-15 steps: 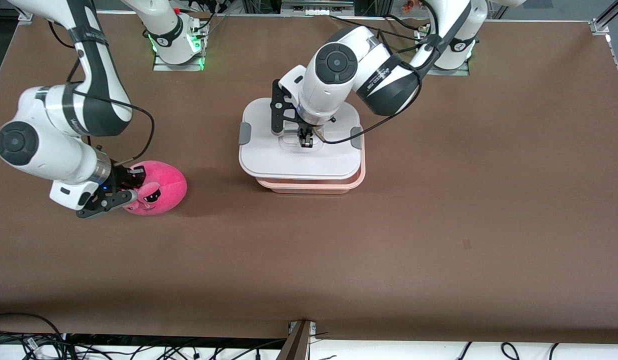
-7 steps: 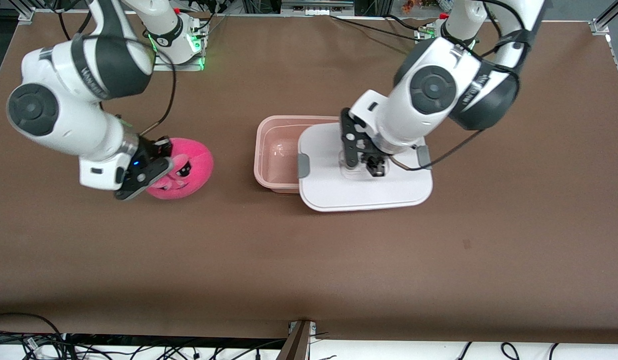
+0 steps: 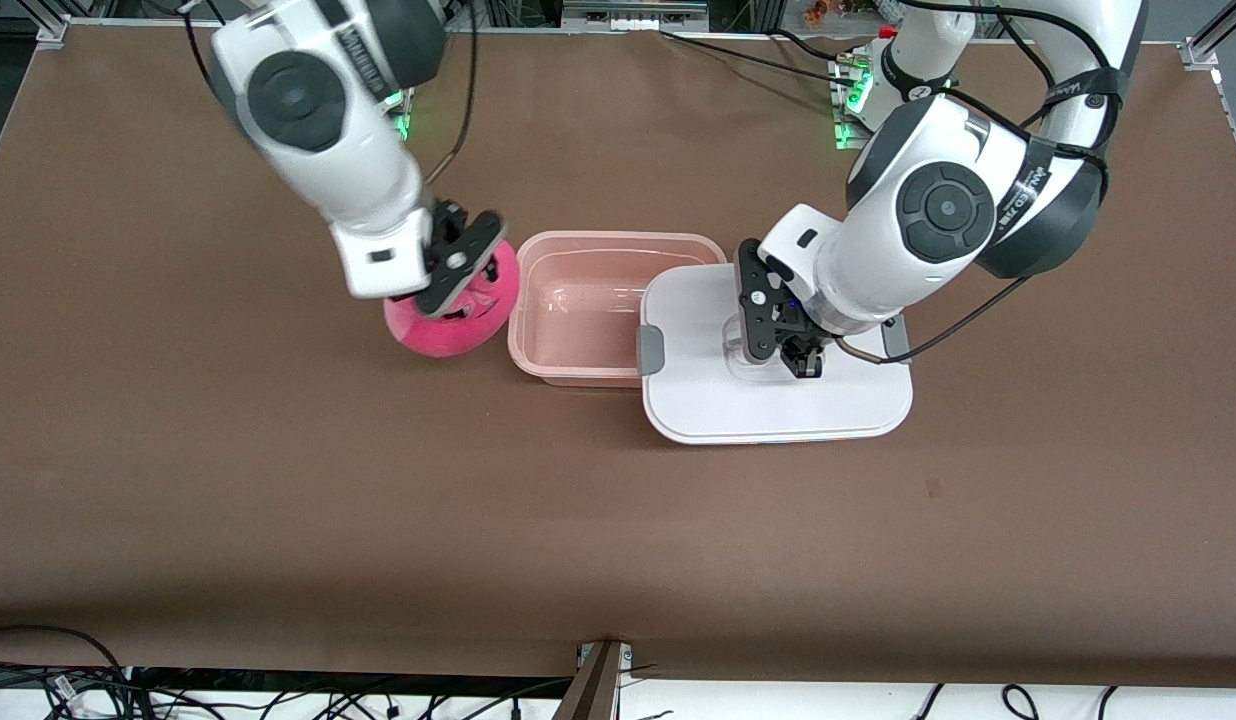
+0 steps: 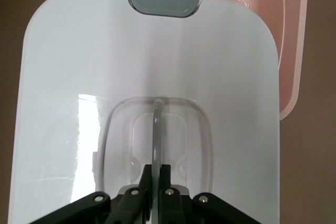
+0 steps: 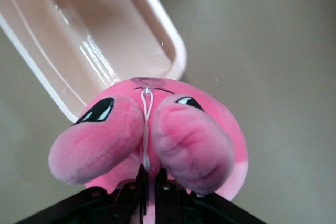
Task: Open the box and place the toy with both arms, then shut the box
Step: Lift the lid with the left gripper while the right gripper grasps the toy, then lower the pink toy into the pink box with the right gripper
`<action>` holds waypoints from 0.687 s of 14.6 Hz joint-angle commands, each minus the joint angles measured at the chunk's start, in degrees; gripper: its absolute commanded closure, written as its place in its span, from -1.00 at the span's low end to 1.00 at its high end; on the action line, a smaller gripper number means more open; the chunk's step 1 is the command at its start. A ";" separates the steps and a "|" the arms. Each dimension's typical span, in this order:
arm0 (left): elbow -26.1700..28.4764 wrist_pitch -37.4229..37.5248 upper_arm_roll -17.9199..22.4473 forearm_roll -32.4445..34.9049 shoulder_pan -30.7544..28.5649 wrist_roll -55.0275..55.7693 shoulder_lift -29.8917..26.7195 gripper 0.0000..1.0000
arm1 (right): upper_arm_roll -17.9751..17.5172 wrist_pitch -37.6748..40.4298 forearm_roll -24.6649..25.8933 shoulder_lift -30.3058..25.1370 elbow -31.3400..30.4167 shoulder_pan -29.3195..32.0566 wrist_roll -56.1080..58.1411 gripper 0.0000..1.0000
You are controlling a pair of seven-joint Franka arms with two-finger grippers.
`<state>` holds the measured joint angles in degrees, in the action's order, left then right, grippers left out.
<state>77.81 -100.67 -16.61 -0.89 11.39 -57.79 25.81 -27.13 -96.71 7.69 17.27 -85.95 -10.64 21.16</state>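
Observation:
The robot's right gripper needs to release the bright pink toy in the middle of the pale pink tub (image 3: 613,323) (image 5: 93,22), beside the grey clip of the lid.
The box is open. Its pale pink tub (image 3: 618,238) stands empty at the table's middle and also shows in the right wrist view (image 5: 94,30). My left gripper (image 3: 790,352) is shut on the clear handle (image 4: 156,129) of the white lid (image 3: 768,405). It holds the lid flat beside the tub, toward the left arm's end, overlapping the tub's rim. My right gripper (image 3: 463,270) is shut on the bright pink toy (image 3: 443,335) and holds it up just beside the tub's end toward the right arm. The toy's face shows in the right wrist view (image 5: 173,135).
The brown table (image 3: 278,500) spreads wide around the box. A grey clip (image 3: 651,350) sits on the lid's edge over the tub. The other clip is partly hidden by the left arm. Cables lie along the table's near edge.
The left gripper lifted the lid off the tub and carried it toward the left arm's end. The right gripper lifted the toy and carried it from the right arm's end to beside the tub.

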 commanded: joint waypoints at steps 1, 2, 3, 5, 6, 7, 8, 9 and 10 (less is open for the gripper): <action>0.15 0.74 -0.53 2.47 -1.98 -1.45 -0.84 1.00 | -0.20 -0.32 3.81 1.53 0.78 -4.82 1.08 1.00; 0.15 0.74 -0.61 3.61 -1.99 -1.62 -0.84 1.00 | -0.20 -1.46 4.08 1.89 0.87 -5.70 1.08 1.00; 0.15 0.74 -0.70 4.58 -1.90 -2.49 -0.84 1.00 | -0.20 -2.25 4.09 2.59 0.87 -6.06 1.16 1.00; -0.03 0.74 -0.88 4.50 -1.72 -2.50 -0.93 1.00 | -0.20 -3.13 4.43 3.56 0.87 -6.76 1.25 1.00; -0.03 0.65 -0.88 4.41 -1.72 -2.50 -0.93 1.00 | -0.20 -3.22 5.74 4.35 0.87 -7.11 2.03 1.00; -0.03 0.65 -0.96 4.41 -1.90 -2.50 -0.85 1.00 | -0.20 -3.22 6.71 4.88 0.87 -7.81 2.91 1.00; -0.03 0.65 -0.97 4.41 -2.07 -2.68 -0.93 1.00 | -0.20 -3.22 7.24 5.32 0.87 -8.69 3.10 1.00; -0.03 0.65 -0.97 4.41 -2.07 -2.77 -0.93 1.00 | -0.12 -3.66 7.68 5.93 0.87 -8.96 3.10 1.00; -0.03 0.65 -0.97 4.41 -2.07 -2.68 -0.85 1.00 | -0.20 -4.36 8.12 6.28 0.87 -9.22 3.10 1.00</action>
<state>77.79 -100.67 -17.07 2.09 9.83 -59.21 25.80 -27.45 -100.50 14.25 22.69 -86.05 -18.62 23.31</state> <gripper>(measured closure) 0.930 0.930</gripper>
